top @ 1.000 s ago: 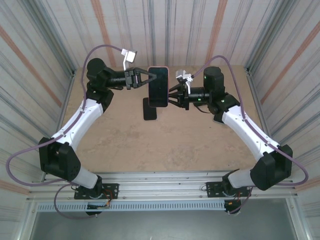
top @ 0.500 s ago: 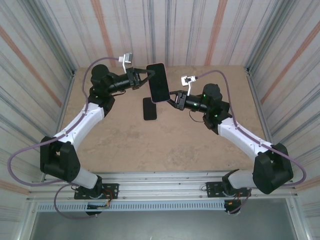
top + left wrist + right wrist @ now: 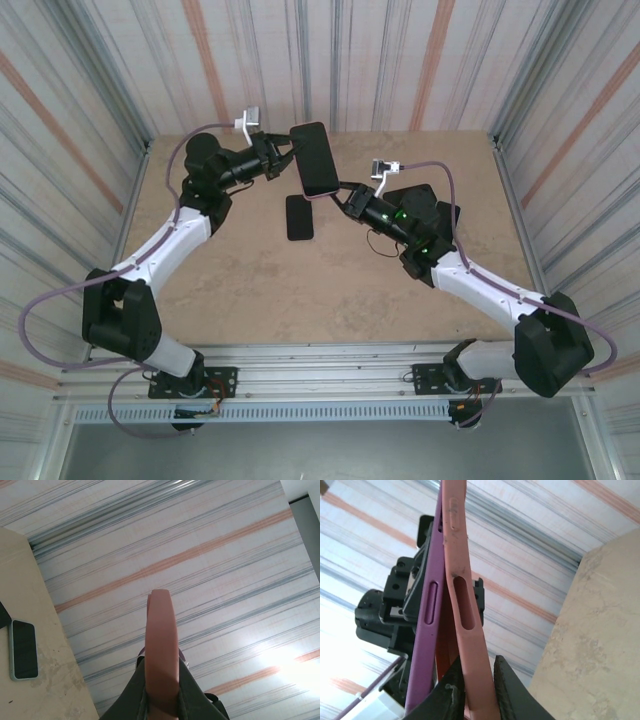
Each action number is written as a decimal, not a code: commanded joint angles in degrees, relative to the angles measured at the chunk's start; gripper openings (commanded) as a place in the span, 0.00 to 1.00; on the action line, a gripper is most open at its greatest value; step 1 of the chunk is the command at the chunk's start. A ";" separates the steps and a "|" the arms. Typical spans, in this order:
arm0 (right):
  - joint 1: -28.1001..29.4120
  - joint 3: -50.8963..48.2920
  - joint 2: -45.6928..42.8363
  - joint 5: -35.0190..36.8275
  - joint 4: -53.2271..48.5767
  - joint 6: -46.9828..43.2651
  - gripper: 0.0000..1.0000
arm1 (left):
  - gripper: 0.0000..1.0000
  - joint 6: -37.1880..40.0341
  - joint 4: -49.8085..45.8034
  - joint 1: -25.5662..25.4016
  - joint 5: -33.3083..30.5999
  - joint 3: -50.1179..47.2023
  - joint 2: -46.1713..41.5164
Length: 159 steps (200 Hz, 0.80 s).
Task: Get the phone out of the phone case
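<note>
The robot's two grippers both hold the pink case, so next the left gripper opens, grips the purple phone by its parted near end (image 3: pixel 418 680) and pulls the phone out.
The phone (image 3: pixel 314 160), dark screen up in a pink phone case, hangs tilted above the table's back middle. My left gripper (image 3: pixel 288 158) is shut on its left edge; in the left wrist view the pink case edge (image 3: pixel 161 650) stands clamped between the left gripper's (image 3: pixel 161 705) fingers. My right gripper (image 3: pixel 343 196) is at the phone's lower right corner. In the right wrist view the purple phone (image 3: pixel 426 615) has parted from the pink case (image 3: pixel 463 605) at the near end. My right gripper (image 3: pixel 477 685) is shut on the case's wall, with one finger in the gap.
A second phone (image 3: pixel 300 217) lies flat on the tan table (image 3: pixel 250 280) below the held one; another near the table's right edge shows a pale green case in the left wrist view (image 3: pixel 24 649). Striped walls (image 3: pixel 350 60) enclose the table on three sides.
The phone has tilted and shifted towards the back wall. My right arm has dropped lower and nearer, and its jaws have closed onto the case's edge. The left grip is unchanged.
</note>
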 commanded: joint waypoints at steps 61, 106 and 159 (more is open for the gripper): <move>1.49 -2.20 -0.13 4.93 9.10 7.81 0.02 | 0.20 -1.30 0.04 -0.39 -2.95 -0.63 2.01; 1.58 -3.98 0.14 7.19 9.36 8.27 0.00 | 0.36 -2.38 -1.29 -0.47 -3.67 -1.10 2.05; 1.49 -4.49 1.01 9.35 11.34 8.57 0.00 | 0.54 1.09 -11.21 -0.38 -6.05 -1.12 0.72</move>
